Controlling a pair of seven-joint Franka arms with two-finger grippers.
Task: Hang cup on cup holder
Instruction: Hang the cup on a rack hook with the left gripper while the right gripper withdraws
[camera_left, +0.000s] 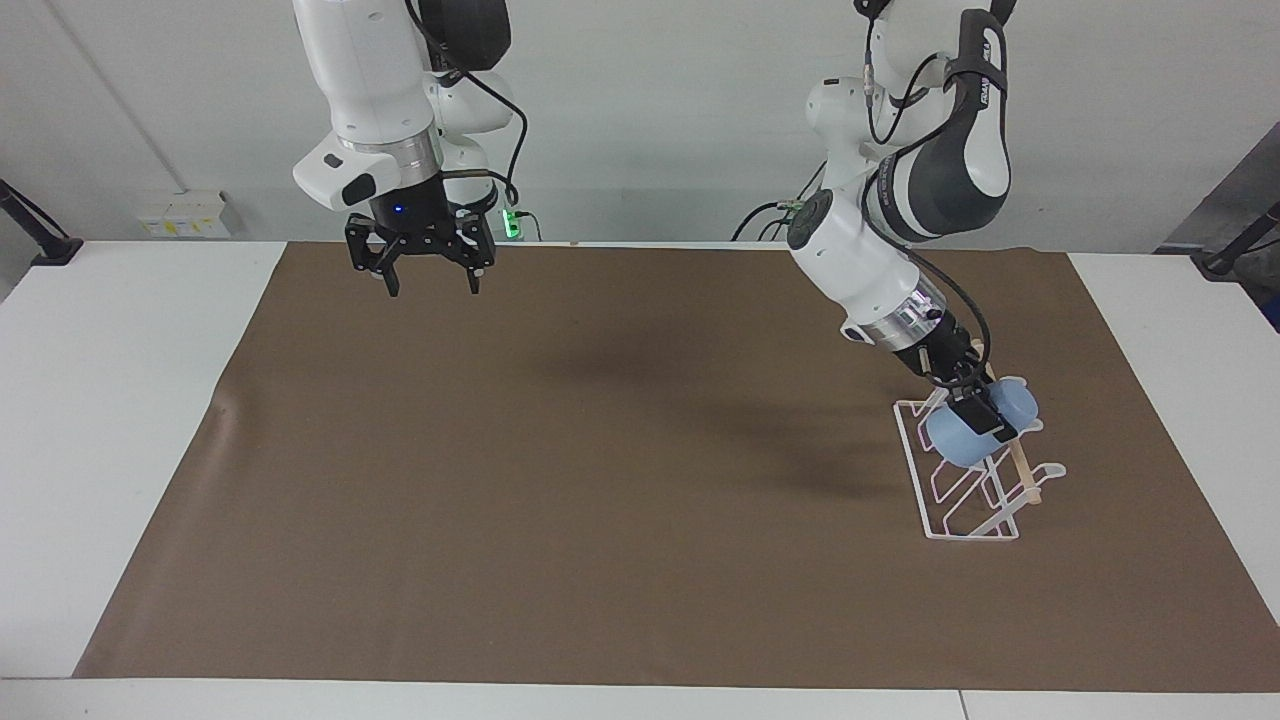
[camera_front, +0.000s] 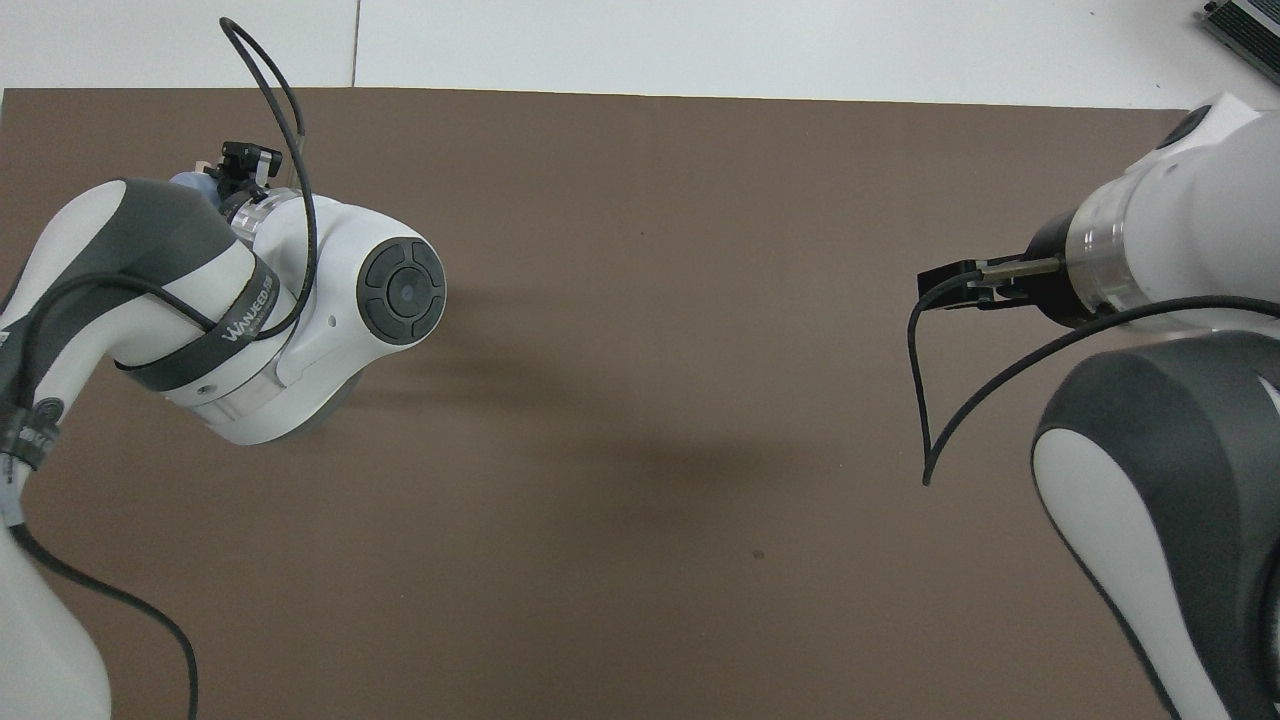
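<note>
Next, my left gripper lets go of the light blue cup on the end peg of the white wire cup holder (camera_front: 287, 246).
The light blue cup (camera_left: 960, 440) lies tilted on its side at the top of the white wire cup holder (camera_left: 915, 470), at the end of the rack nearer to the robots, beside its wooden rod (camera_left: 1022, 470). My left gripper (camera_left: 985, 415) is shut on the cup from above. I cannot tell whether a prong is inside the cup. In the overhead view the left arm covers the rack, and only a sliver of the cup (camera_front: 190, 182) shows. My right gripper (camera_left: 430, 285) is open and empty, raised over the mat's edge nearest the robots.
A brown mat (camera_left: 600, 480) covers most of the white table (camera_left: 120, 400). The cup holder stands on the mat toward the left arm's end. Cables hang from both arms.
</note>
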